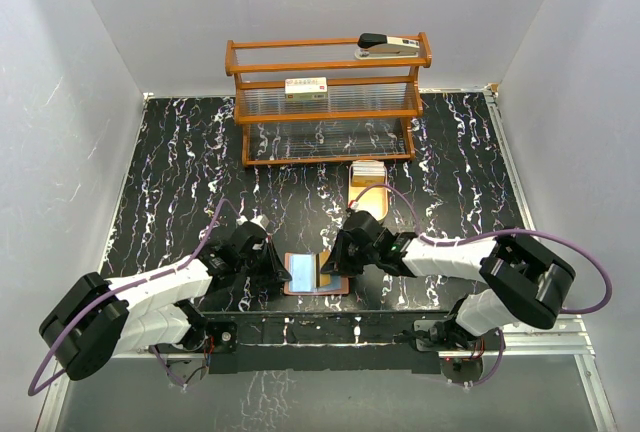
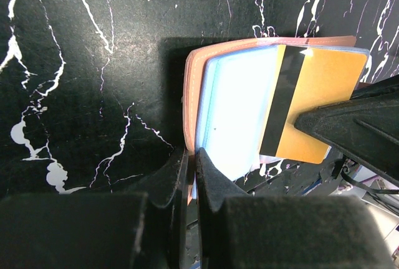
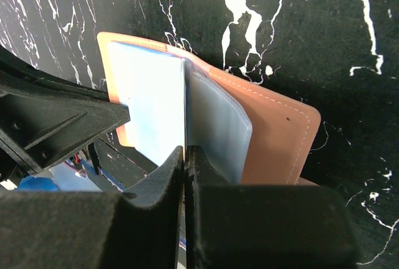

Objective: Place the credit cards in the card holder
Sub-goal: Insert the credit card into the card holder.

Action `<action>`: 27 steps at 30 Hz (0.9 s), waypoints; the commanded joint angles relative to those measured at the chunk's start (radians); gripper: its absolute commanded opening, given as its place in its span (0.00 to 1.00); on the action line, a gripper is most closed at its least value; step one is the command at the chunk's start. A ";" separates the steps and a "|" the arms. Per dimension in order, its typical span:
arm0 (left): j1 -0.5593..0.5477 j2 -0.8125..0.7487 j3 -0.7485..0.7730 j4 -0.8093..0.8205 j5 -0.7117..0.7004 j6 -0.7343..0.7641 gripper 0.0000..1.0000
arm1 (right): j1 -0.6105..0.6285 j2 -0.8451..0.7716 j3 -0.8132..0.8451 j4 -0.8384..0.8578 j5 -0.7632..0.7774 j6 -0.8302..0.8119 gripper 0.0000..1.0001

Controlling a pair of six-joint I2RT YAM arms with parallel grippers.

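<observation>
My right fingers hold the credit card close behind its black stripe near the pocket, so next I grip the card nearer its outer edge (image 2: 356,75) before I push it deeper.
The reddish-brown card holder (image 1: 318,291) lies open near the table's front edge, between my two grippers. Its inner pockets look light blue (image 2: 240,107). My left gripper (image 2: 192,152) is shut on the edge of the holder's left cover (image 2: 189,94). My right gripper (image 3: 186,149) is shut on a credit card (image 2: 321,82) with an orange back and a black stripe. The card stands over the open holder (image 3: 274,138) and shows edge-on in the right wrist view (image 3: 186,104). In the top view, the left gripper (image 1: 279,270) and the right gripper (image 1: 338,264) flank the holder.
An oval wooden tray (image 1: 372,198) and a cream-and-yellow box (image 1: 367,171) sit just behind the right gripper. A wooden rack (image 1: 328,102) stands at the back with a stapler (image 1: 390,45) and a small box (image 1: 306,88) on it. White walls enclose the table.
</observation>
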 commanded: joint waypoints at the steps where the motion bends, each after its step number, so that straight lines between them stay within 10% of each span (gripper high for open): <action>1: -0.005 0.001 -0.017 -0.023 -0.012 0.009 0.00 | 0.003 0.000 -0.031 0.046 -0.026 0.001 0.00; 27: -0.006 -0.006 -0.032 -0.007 -0.004 0.002 0.00 | -0.007 -0.067 -0.020 -0.112 0.057 -0.030 0.25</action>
